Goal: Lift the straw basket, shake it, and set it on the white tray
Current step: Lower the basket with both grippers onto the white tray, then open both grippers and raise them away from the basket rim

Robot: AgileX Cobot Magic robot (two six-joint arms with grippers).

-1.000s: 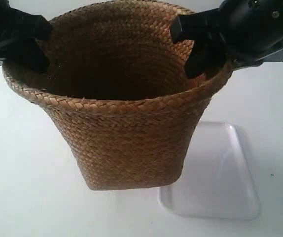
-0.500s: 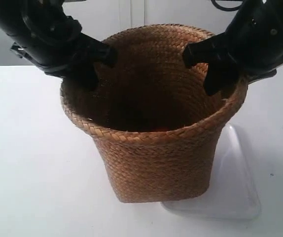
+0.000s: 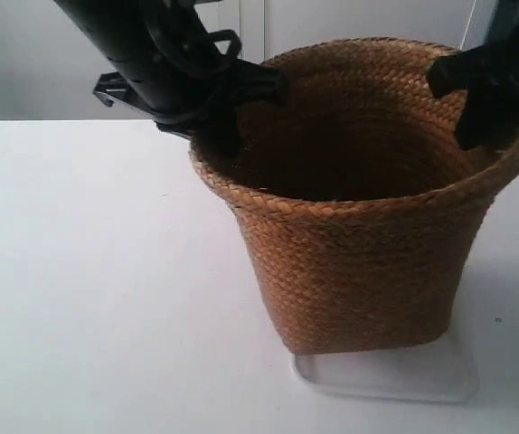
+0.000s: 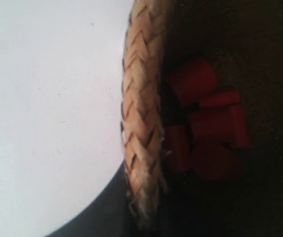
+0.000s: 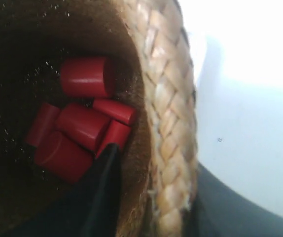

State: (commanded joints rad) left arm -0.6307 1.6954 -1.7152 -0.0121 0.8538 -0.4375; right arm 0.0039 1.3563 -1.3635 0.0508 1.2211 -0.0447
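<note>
My right gripper needs to let go of the straw basket flat on the white tray [image 3: 382, 372], with the basket's base reaching the tray's near edge.
The straw basket [image 3: 359, 262] stands upright over the white tray [image 3: 386, 380], hiding most of it. Whether its base touches the tray I cannot tell. The arm at the exterior view's left grips the braided rim with its gripper [image 3: 232, 122]. The arm at the exterior view's right holds the opposite rim with its gripper [image 3: 478, 104]. In the left wrist view my left gripper [image 4: 144, 212] is shut on the rim [image 4: 141, 113]. In the right wrist view my right gripper [image 5: 156, 197] is shut on the rim [image 5: 173, 113], one finger [image 5: 102, 187] inside the basket.
Several red cylinders [image 5: 82, 123] lie on the dark bottom of the basket, and they also show as red cylinders [image 4: 205, 128] in the left wrist view. The white table [image 3: 88, 289] stretches away on the exterior view's left side of the basket.
Both grippers have carried the basket toward the exterior view's right, from beside the tray to over it. The tray is now mostly covered.
</note>
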